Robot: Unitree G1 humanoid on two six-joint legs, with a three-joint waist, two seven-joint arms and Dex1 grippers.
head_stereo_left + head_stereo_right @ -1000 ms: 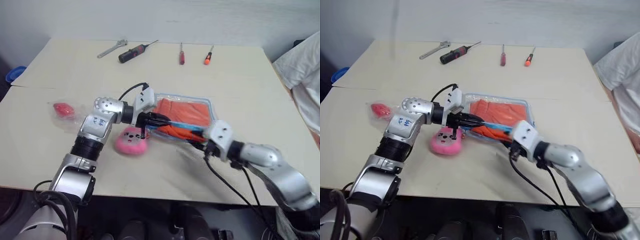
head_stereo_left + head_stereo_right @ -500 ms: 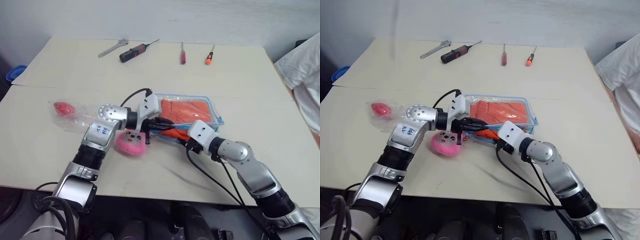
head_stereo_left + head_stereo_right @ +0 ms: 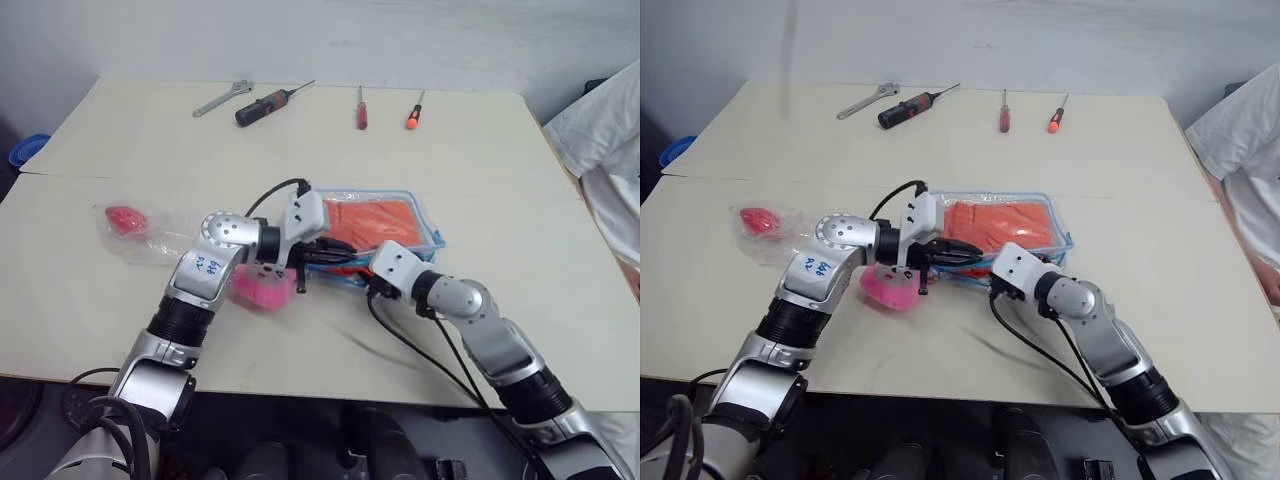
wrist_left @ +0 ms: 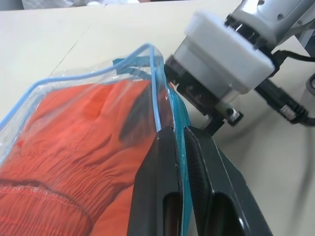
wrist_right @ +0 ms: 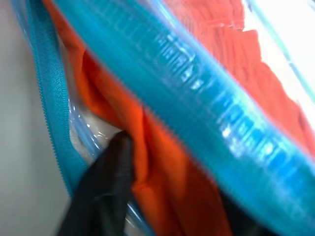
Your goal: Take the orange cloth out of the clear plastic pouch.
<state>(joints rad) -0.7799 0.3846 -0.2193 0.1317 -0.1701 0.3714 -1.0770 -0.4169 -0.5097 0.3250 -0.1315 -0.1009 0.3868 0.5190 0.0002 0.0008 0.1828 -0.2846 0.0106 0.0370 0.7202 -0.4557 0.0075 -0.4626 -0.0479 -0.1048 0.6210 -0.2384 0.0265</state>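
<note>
My left gripper holds only the zipper edge, so it should open and grab the pouch's blue trim (image 4: 155,98) before my right gripper pulls out the orange cloth.
The clear plastic pouch (image 3: 400,222) with blue zipper trim lies mid-table, and the orange cloth (image 3: 368,218) is folded inside it. Its pink bunny charm (image 3: 260,291) rests beside my left arm. My left gripper (image 4: 178,132) is shut on the pouch's zipper edge, holding the mouth up. My right gripper (image 5: 177,182) reaches into the mouth from the near side, just right of the left one. One black finger (image 5: 101,189) is inside the pouch, and a fold of orange cloth (image 5: 162,162) lies between the open jaws.
A crinkled clear bag with a red thing (image 3: 125,220) lies at the left. A wrench (image 3: 222,98), a black-handled screwdriver (image 3: 262,105), a red screwdriver (image 3: 359,108) and an orange one (image 3: 413,112) line the far edge. A person's white sleeve (image 3: 605,150) is at the right.
My right gripper has moved left along the pouch's near edge and gone into its mouth. The left gripper has kept its hold on the zipper edge.
</note>
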